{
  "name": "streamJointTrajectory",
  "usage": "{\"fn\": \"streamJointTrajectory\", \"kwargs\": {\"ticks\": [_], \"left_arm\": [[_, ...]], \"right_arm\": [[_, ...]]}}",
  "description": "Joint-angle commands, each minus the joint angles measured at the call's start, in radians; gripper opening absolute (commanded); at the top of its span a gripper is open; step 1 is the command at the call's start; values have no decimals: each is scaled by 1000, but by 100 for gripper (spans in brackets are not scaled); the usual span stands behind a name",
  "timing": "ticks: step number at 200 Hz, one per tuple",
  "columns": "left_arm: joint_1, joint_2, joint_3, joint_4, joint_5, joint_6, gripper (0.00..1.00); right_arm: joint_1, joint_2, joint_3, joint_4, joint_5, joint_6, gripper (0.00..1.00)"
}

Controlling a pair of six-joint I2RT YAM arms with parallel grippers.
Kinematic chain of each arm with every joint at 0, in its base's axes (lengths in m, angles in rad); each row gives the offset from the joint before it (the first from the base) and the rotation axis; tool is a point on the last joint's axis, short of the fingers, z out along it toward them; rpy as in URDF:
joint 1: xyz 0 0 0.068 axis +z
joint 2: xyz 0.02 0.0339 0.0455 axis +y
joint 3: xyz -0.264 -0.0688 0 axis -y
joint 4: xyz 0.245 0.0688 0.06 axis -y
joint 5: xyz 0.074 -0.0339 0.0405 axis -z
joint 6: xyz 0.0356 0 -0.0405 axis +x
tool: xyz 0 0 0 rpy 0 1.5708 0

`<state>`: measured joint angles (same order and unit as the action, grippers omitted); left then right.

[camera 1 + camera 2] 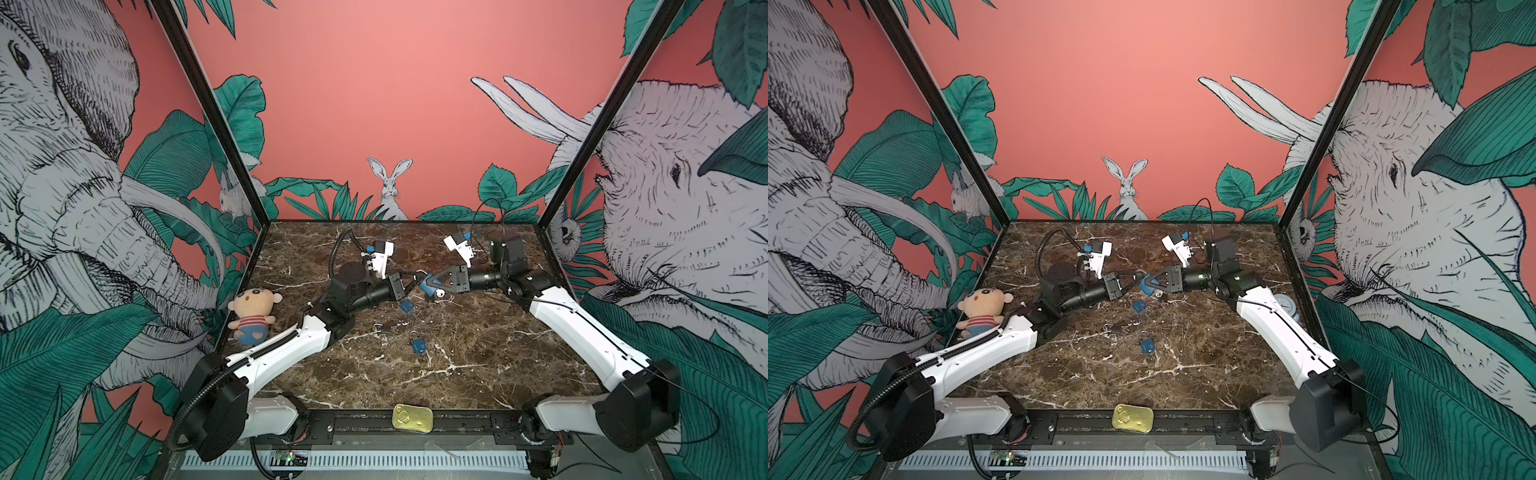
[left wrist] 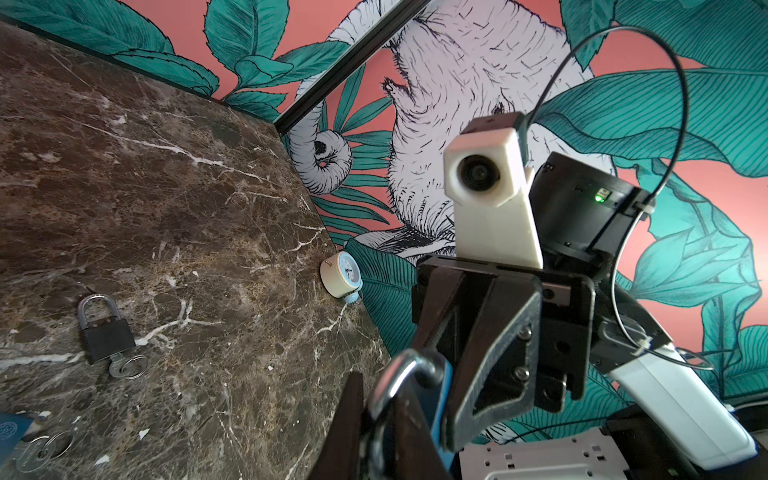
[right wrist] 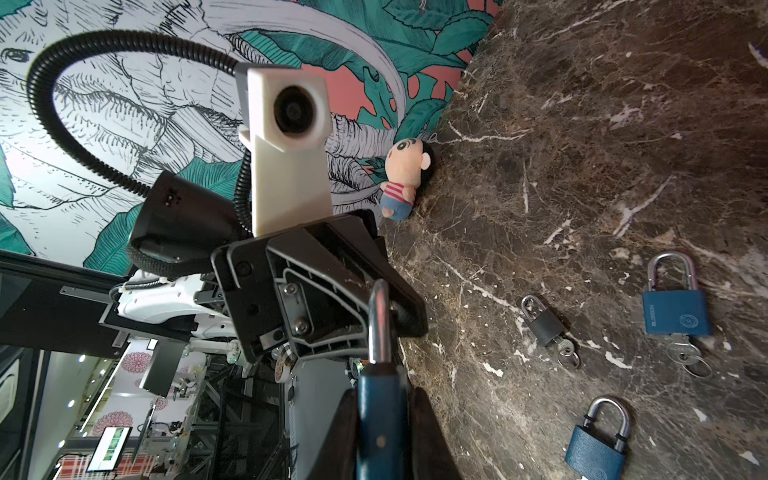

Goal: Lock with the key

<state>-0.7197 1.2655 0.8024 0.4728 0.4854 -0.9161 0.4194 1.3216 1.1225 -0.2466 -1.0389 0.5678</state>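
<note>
I should open my right gripper, which holds the body of the blue padlock while the key hangs free, then back off and pinch the key (image 1: 440,293).
Both grippers meet over the middle of the marble table (image 1: 478,353). A blue padlock (image 1: 427,286) (image 1: 1147,284) hangs between them, off the table. My right gripper (image 1: 424,286) (image 3: 382,440) is shut on its blue body (image 3: 382,415). The silver shackle (image 2: 397,374) (image 3: 378,324) points at my left gripper (image 1: 417,279) (image 2: 380,440), which is shut on it. A small silver piece (image 1: 439,293), seemingly the key, shows just under the body in both top views; the keyhole is hidden.
Three more padlocks lie in front of the grippers: a blue padlock (image 1: 406,306), a small black padlock (image 1: 384,328) and a blue padlock with keys (image 1: 419,345). A doll (image 1: 253,309) lies at the left wall, a clock (image 1: 1285,305) at the right, a tin (image 1: 412,417) at the front edge.
</note>
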Motion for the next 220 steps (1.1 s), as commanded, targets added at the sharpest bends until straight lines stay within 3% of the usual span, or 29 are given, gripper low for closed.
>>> {"fn": "streamJointTrajectory", "kwargs": {"ticks": [1, 27, 60, 94, 175, 220], "left_arm": [[-46, -38, 19, -10, 226, 94, 0], [-40, -52, 16, -38, 161, 123, 0], [-15, -78, 3, -52, 49, 139, 0], [12, -82, 44, -99, 35, 173, 0], [48, -28, 143, -122, 27, 194, 0], [85, 26, 190, -106, 39, 91, 0]], "right_arm": [[14, 1, -18, 177, 114, 43, 0], [14, -6, -28, 188, 123, 50, 0], [12, -23, -46, 197, 133, 63, 36], [4, -62, -63, 179, 152, 48, 47], [-83, -152, -125, 171, 167, 56, 52], [-134, -196, -197, 249, 116, 112, 52]]}}
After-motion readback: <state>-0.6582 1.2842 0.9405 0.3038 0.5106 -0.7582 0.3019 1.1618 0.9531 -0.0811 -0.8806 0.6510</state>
